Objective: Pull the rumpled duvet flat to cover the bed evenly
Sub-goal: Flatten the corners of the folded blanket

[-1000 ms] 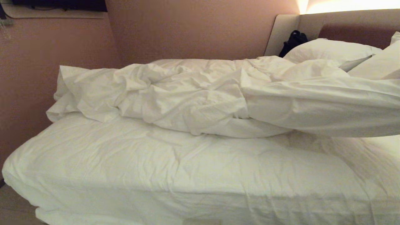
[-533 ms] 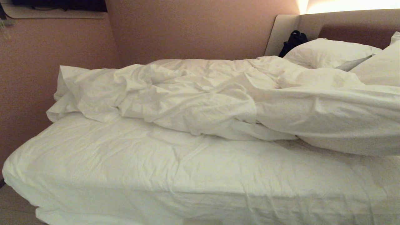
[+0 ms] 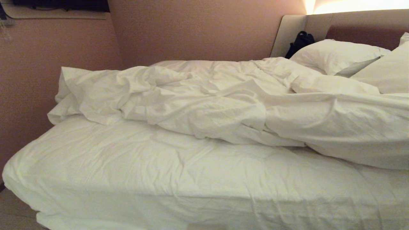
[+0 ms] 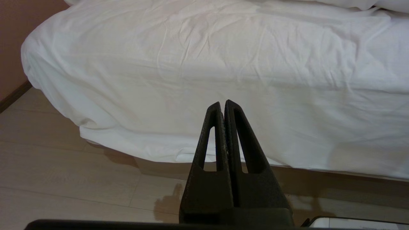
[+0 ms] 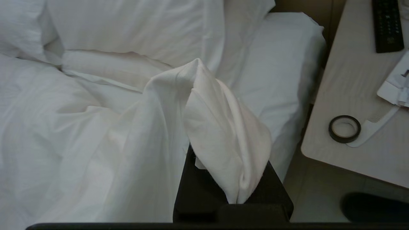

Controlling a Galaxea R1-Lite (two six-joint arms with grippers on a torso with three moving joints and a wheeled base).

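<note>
Next, my right gripper releases the corner of the duvet, now held up above the bed's edge, over the bare sheet's near edge (image 3: 397, 197) toward the pillow end.
The white duvet (image 3: 207, 102) lies rumpled in a thick band across the far half of the bed (image 3: 159, 172); the near half shows bare wrinkled sheet. Its right part spreads further toward the near side. In the right wrist view my right gripper (image 5: 228, 166) is shut on a pinched corner of the duvet (image 5: 223, 134), held up above the bed's edge near the pillows; cloth drapes over its fingers. My left gripper (image 4: 222, 105) is shut on nothing, low beside the bed's near side. Neither gripper shows in the head view.
Plump pillows (image 3: 335, 52) lean on the headboard (image 3: 361, 32), with a black bag (image 3: 300, 41) in the corner. A wall (image 3: 48, 70) runs along the bed's left end. A bedside table (image 5: 358, 89) holds a remote (image 5: 387, 25) and a tape roll (image 5: 344, 128).
The right part of the duvet has come down and toward the near side of the bed. The raised fold in front of the pillows has sunk, showing more pillow. The left end has stayed put.
</note>
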